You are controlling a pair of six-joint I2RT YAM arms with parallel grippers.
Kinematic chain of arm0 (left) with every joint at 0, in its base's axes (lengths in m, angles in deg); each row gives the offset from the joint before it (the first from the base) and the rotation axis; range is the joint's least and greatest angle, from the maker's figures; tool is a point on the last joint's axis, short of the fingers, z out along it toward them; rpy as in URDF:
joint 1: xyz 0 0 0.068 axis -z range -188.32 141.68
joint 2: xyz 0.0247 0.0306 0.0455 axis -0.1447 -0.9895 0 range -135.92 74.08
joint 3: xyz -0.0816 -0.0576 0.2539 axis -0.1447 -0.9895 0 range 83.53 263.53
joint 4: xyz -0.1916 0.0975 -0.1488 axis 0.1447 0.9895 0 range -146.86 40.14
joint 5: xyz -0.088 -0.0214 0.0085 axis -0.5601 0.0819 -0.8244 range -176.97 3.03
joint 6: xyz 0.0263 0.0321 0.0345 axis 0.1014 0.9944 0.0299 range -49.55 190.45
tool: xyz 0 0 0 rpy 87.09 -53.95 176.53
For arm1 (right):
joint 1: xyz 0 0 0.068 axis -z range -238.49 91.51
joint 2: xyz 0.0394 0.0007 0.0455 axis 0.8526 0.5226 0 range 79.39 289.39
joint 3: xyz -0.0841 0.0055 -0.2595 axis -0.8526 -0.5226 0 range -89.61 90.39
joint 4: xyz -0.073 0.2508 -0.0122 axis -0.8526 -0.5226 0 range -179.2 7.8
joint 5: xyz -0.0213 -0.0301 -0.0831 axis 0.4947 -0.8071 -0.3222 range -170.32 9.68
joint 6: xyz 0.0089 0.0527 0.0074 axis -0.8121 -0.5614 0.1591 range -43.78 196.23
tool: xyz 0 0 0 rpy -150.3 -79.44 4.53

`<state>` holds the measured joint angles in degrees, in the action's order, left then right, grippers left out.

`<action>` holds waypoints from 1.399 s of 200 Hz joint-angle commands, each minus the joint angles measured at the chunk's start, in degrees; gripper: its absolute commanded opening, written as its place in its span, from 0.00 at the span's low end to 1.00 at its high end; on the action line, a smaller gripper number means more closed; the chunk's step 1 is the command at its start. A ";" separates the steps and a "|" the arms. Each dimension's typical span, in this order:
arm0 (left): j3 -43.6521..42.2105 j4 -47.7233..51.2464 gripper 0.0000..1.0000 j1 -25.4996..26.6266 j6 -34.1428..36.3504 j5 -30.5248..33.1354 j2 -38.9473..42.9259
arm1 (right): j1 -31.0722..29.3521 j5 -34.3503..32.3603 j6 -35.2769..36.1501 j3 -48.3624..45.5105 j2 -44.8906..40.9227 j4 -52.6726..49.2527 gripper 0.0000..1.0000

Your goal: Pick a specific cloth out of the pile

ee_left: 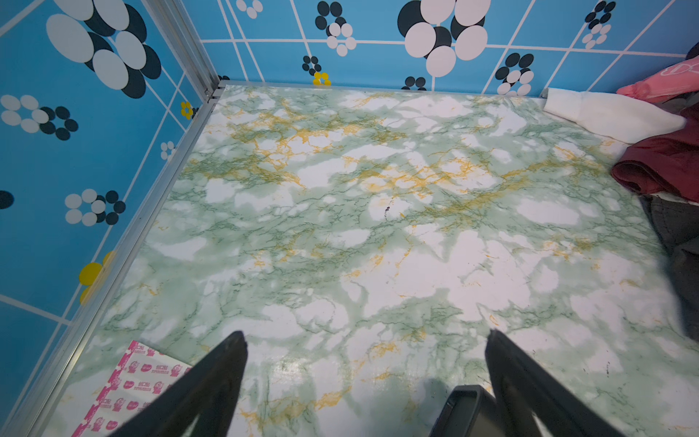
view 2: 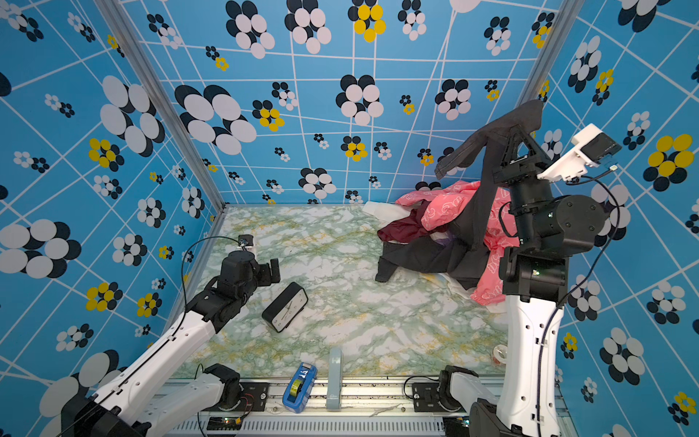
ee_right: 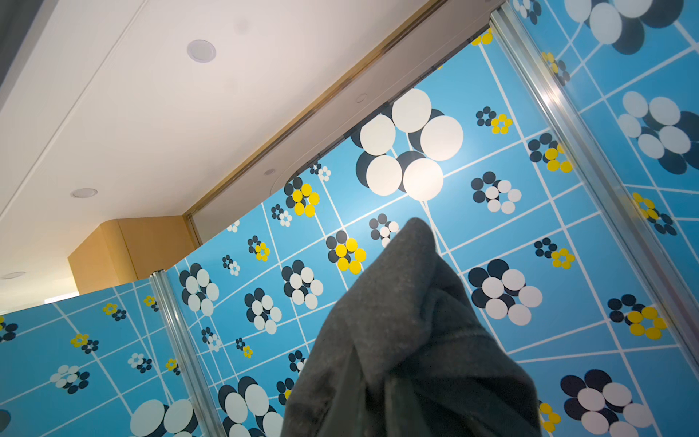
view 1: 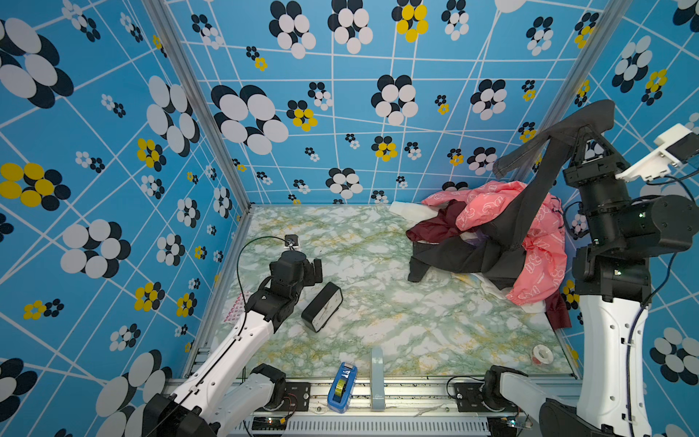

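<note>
I am holding one end of the charcoal cloth high in my right gripper while its body lies in the pile, so next I lower that end and take the cloth's spread front part [view 1: 504, 271].
My right gripper [view 1: 585, 129] is raised high at the right, shut on the charcoal cloth [view 1: 531, 208]. One sleeve-like end [view 1: 518, 160] hangs free, and the rest trails down onto the pile [view 1: 480, 212]. Part of the cloth lies spread at the pile's front [view 2: 423, 259]. In the right wrist view the cloth [ee_right: 408, 340] covers the fingers. The pile sits at the table's back right: a pink printed jacket [view 2: 442, 212], a maroon piece [ee_left: 665, 162] and a white piece [ee_left: 612, 113]. My left gripper [ee_left: 365, 336] stands open and empty, low over the left of the table [view 1: 316, 269].
A black alarm clock [view 1: 322, 307] lies beside the left gripper. A blue tape dispenser [view 1: 342, 386] and a grey-blue bar [view 1: 377, 378] sit at the front edge. A tape roll [view 1: 542, 354] lies front right and a pink-printed sheet [ee_left: 128, 386] by the left wall. Patterned walls enclose three sides.
</note>
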<state>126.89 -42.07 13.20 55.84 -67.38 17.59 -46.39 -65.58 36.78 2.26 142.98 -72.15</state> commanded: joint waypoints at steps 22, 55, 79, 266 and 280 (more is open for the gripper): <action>-1.26 -1.16 0.99 0.51 -0.90 0.54 0.85 | 0.12 3.02 -1.34 9.23 0.24 9.60 0.00; -1.51 -1.30 0.99 0.42 -1.04 0.23 0.84 | 0.12 3.64 -2.51 11.72 1.27 10.70 0.00; -1.43 -1.27 0.99 0.46 -1.14 0.18 0.93 | 0.12 4.04 -3.86 12.95 1.92 12.31 0.00; -0.99 -3.88 0.99 0.46 -1.89 -2.59 -3.43 | -2.83 6.90 6.83 -12.47 -3.03 -25.32 0.00; -0.82 -4.07 0.99 0.50 -2.14 -3.23 -3.98 | -4.10 5.57 8.30 -13.61 -3.53 -30.71 0.00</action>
<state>125.99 -44.17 13.20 54.79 -68.78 14.57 -48.71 -59.20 40.13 -12.03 141.35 -90.51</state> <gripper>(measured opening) 0.992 0.075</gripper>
